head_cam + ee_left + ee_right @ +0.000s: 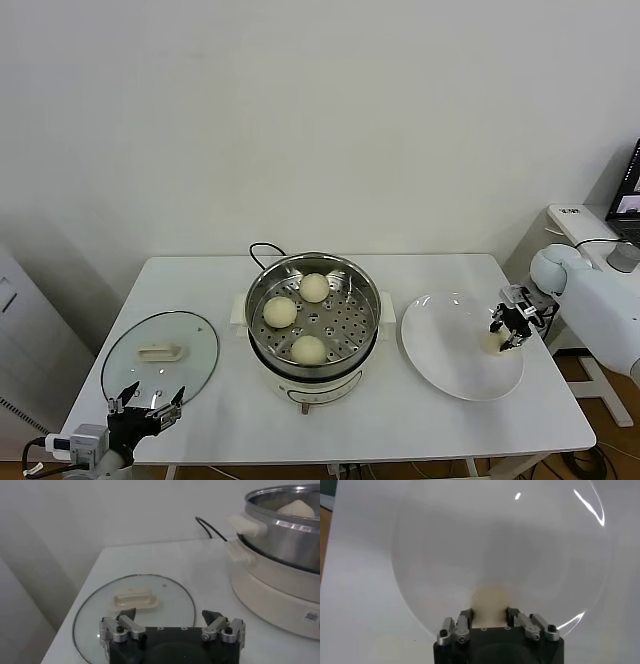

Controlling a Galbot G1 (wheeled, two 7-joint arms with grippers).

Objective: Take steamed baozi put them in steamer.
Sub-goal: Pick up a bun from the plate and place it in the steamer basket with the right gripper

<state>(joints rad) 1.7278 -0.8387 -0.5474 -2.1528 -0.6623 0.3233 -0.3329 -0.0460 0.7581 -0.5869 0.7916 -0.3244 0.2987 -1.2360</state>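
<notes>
Next, my right gripper lets go of the baozi on the tray's bare side (345,315) facing the white plate, inside the steamer.
The steamer (364,322) stands in the middle of the table, a shiny steel pot on a cream base. Three cream-white baozi lie on its perforated tray: one at the back (314,288), one on the left (280,312), one at the front (309,349). On the right side of the white plate (440,350) my right gripper (505,338) is shut on another baozi (490,600), its fingers (465,616) pressed against both sides of it. My left gripper (145,408) hangs open at the table's front left, by the lid, holding nothing.
A round glass lid (130,345) with a white handle lies flat at the table's left. A black cord (262,252) runs out behind the steamer. The table's right edge is close beside the plate. A laptop (628,195) stands on a side stand at far right.
</notes>
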